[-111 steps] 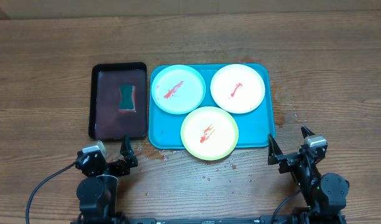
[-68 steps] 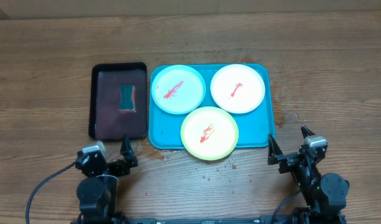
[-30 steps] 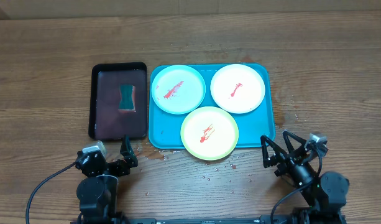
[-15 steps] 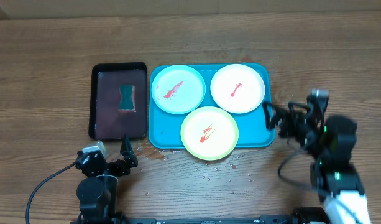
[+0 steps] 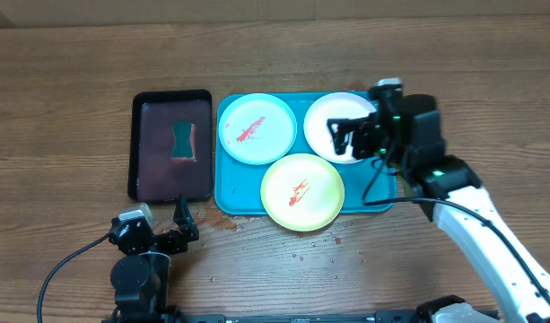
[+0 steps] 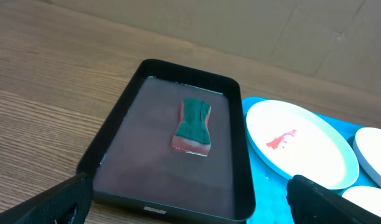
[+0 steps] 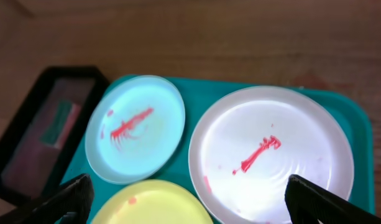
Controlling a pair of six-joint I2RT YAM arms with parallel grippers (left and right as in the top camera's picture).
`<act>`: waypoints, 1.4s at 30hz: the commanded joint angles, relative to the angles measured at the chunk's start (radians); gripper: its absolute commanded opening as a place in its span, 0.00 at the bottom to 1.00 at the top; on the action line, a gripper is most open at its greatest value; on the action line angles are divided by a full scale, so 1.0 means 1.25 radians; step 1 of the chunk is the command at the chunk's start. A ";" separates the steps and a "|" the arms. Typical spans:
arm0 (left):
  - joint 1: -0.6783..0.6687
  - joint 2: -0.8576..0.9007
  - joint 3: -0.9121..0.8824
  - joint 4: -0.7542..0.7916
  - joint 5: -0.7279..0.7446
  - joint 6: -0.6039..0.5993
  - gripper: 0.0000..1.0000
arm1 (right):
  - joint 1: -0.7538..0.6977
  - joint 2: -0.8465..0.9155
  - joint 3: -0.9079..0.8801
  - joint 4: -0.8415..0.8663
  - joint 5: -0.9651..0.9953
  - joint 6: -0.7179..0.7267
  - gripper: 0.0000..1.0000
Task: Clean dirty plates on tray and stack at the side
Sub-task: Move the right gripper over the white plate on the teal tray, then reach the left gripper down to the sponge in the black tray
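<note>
Next, my left gripper should go to the green-topped sponge in the black tray and close on the sponge's narrow middle (image 5: 183, 142) (image 6: 194, 122).
Three plates lie on the turquoise tray (image 5: 230, 193): a light blue plate (image 5: 257, 128) at back left, a white plate (image 5: 319, 121) at back right, a yellow-green plate (image 5: 301, 191) at front. All carry red smears. My right gripper (image 5: 351, 139) is open and empty, hovering over the white plate (image 7: 271, 162), with the light blue plate (image 7: 135, 127) and yellow-green plate (image 7: 156, 208) to its left. My left gripper (image 5: 180, 224) is open and empty at the table's front, facing the black tray (image 6: 171, 149) and the light blue plate (image 6: 299, 146).
A smaller black tray (image 5: 171, 144) with a dark reddish inside stands left of the turquoise tray and holds a green-topped sponge (image 5: 183, 141), also seen in the left wrist view (image 6: 193, 124). Small red drops dot the wood in front of the turquoise tray.
My right arm rose from the table's front right and swung back and left over the tray, now above the white plate. The left arm and the plates have not moved.
</note>
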 commanded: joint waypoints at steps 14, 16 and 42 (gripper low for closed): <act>0.003 -0.008 -0.006 0.016 0.020 -0.009 1.00 | 0.021 0.042 0.020 -0.022 0.069 -0.020 1.00; 0.003 -0.008 -0.006 0.012 0.058 -0.009 1.00 | 0.021 0.042 0.020 -0.022 0.069 -0.020 1.00; 0.004 0.644 0.541 -0.048 -0.035 0.152 1.00 | 0.021 0.054 0.020 0.020 0.070 -0.042 1.00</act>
